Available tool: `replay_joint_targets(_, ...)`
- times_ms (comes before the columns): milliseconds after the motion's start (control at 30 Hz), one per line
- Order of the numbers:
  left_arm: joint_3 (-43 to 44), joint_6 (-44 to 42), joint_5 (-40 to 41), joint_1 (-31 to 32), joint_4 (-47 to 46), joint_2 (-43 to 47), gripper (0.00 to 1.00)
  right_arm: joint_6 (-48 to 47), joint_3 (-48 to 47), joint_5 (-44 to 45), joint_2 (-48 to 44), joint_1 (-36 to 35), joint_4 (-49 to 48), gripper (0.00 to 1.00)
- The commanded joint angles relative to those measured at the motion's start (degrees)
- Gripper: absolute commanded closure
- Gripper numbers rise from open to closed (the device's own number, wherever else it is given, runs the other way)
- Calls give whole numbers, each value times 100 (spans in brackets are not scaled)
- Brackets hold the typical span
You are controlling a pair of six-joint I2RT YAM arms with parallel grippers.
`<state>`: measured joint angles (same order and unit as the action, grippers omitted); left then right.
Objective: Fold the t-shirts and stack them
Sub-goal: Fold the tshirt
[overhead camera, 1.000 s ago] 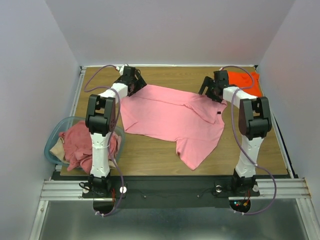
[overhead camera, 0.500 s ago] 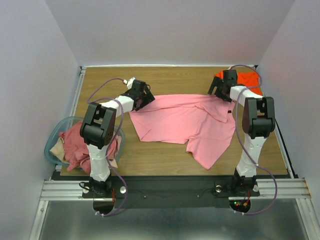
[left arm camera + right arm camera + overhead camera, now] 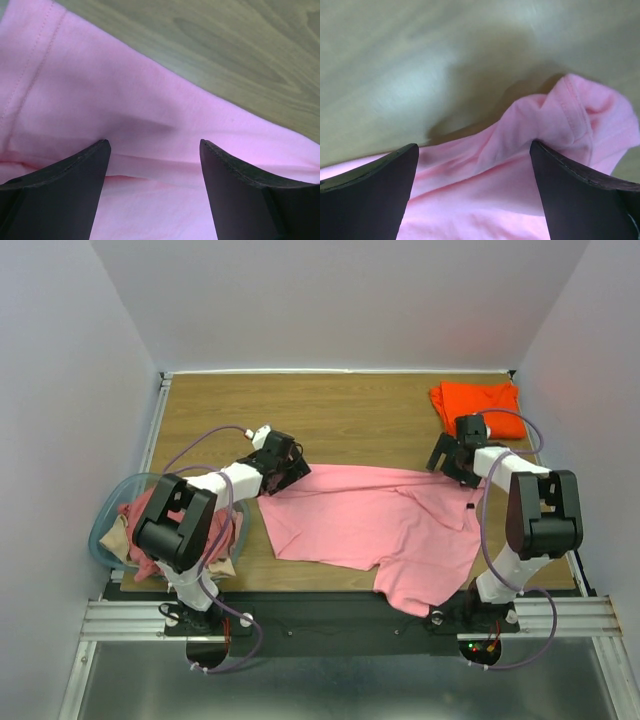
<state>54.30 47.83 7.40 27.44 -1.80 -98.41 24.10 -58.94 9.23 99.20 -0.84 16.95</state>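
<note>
The folded-in flap (image 3: 297,532) is at the near corner of the light pink t-shirt, on the tub's side. My left gripper should close on it next.
A light pink t-shirt (image 3: 370,525) lies spread on the wooden table, and its lower part hangs over the near edge. My left gripper (image 3: 288,472) is at the shirt's upper left corner. Its jaws stand apart over the pink fabric (image 3: 150,100) in the left wrist view, where the gripper (image 3: 154,145) holds nothing. My right gripper (image 3: 447,454) is at the shirt's upper right corner, also open (image 3: 474,147) over a bunched pink hem (image 3: 570,115). A folded bright orange t-shirt (image 3: 478,402) lies at the back right.
A clear bluish tub (image 3: 104,528) stands at the left near edge. It holds a crumpled dusty rose shirt (image 3: 152,512) and a tan one (image 3: 116,540). Bare wood (image 3: 340,420) lies behind the pink shirt. Grey walls enclose the table.
Both grippers have moved toward the near edge and dragged the pink shirt with them. The shirt's lower part now hangs over the front edge. The orange shirt is uncovered.
</note>
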Motion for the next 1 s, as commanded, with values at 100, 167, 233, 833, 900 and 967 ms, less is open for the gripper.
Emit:
replay_joint_targets(100,112,-10,604,-37,927,96,14,43,-203,325,-122,58,274,0)
replay_joint_targets(167,527,-204,649,-177,945,-168,14,-63,-477,342,142,58,239,0)
replay_joint_targets(233,1151,-318,605,-309,1006,-651,14,-177,-934,438,590,58,142,0)
replay_joint_targets(833,1997,-1074,630,-495,1217,-162,14,-582,-2360,-88,832,58,115,0)
replay_joint_targets(900,1874,-1005,806,-249,1498,302,14,-494,-2184,-158,471,58,124,0)
replay_joint_targets(967,1549,-829,1096,-47,1709,611,14,-354,-1755,-194,-153,58,159,0)
